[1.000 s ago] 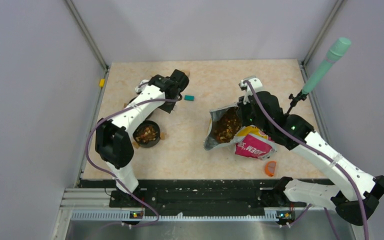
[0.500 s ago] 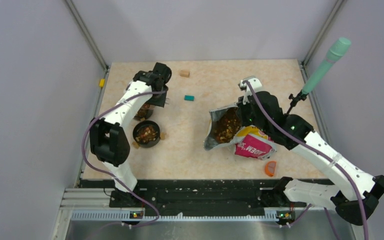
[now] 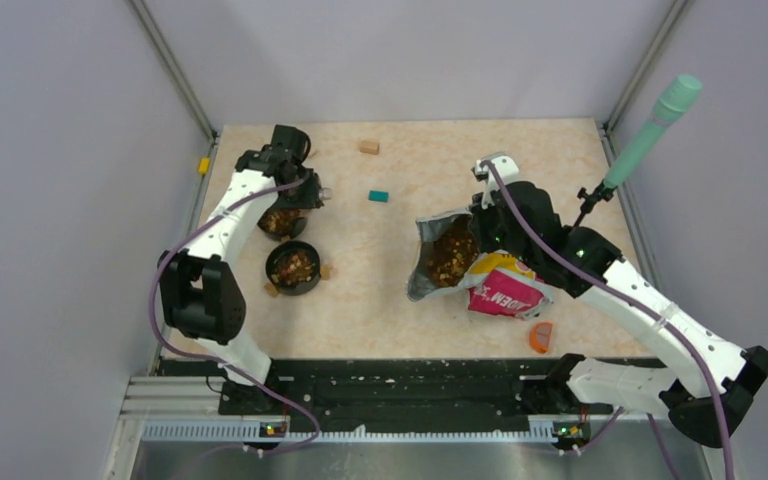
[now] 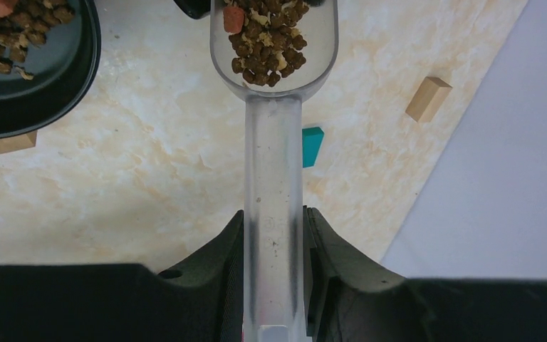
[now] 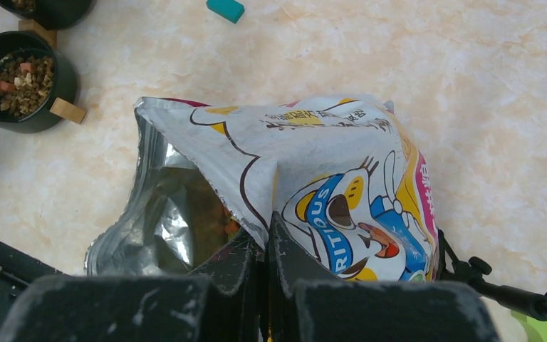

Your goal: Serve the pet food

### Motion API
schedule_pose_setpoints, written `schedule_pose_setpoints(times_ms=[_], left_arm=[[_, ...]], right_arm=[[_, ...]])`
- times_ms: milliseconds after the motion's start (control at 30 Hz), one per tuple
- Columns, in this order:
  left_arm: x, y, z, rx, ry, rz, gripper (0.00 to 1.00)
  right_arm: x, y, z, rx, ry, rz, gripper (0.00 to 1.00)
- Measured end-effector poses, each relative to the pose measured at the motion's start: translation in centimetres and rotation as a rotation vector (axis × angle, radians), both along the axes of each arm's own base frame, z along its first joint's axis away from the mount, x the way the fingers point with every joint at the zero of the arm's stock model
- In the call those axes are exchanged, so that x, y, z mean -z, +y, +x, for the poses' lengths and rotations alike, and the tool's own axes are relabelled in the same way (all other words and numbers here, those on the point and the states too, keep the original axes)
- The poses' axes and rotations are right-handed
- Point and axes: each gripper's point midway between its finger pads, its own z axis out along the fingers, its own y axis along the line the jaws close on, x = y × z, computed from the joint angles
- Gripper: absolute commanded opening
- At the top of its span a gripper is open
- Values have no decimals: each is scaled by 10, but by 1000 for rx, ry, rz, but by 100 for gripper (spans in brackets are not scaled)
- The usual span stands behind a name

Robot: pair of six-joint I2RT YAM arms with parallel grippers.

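Observation:
My left gripper has the clear plastic scoop. It will put the scoop down on the table point(image 3: 343, 164) point(image 4: 349, 67) next to the teal block and tan wooden block.
My left gripper point(image 4: 273, 217) is shut on the handle of a clear plastic scoop point(image 4: 274, 142). The scoop's head holds pet food point(image 4: 265, 39) and hangs at the rim of a black bowl point(image 4: 194, 7). In the top view this gripper point(image 3: 303, 193) is over the far bowl point(image 3: 282, 222). A second black bowl point(image 3: 294, 267) with kibble sits nearer; it also shows in the left wrist view point(image 4: 78, 78). My right gripper point(image 5: 267, 246) is shut on the torn edge of the cartoon-cat bag point(image 5: 342, 185), holding its mouth open. Kibble point(image 3: 450, 252) shows inside the bag point(image 3: 505, 290).
A teal block point(image 3: 378, 196) and a tan wooden block point(image 3: 368, 147) lie at the back. Tan blocks point(image 5: 68, 110) sit beside the bowls. An orange piece point(image 3: 541, 335) lies at the front right. A green cylinder on a black stand point(image 3: 650, 125) rises at the right edge.
My left arm has swung left with the loaded scoop, from near the teal block to over the far bowl. The right gripper and the bag have barely moved.

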Motion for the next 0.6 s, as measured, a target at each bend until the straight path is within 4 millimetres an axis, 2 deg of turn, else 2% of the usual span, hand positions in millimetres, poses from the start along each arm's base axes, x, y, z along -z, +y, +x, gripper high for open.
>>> schedule_pose_setpoints(times_ms=[600], left_arm=[[-35,15,-4,-58,-109,-240,0]], right_arm=[[2,6,4,-18,3,-7,0]])
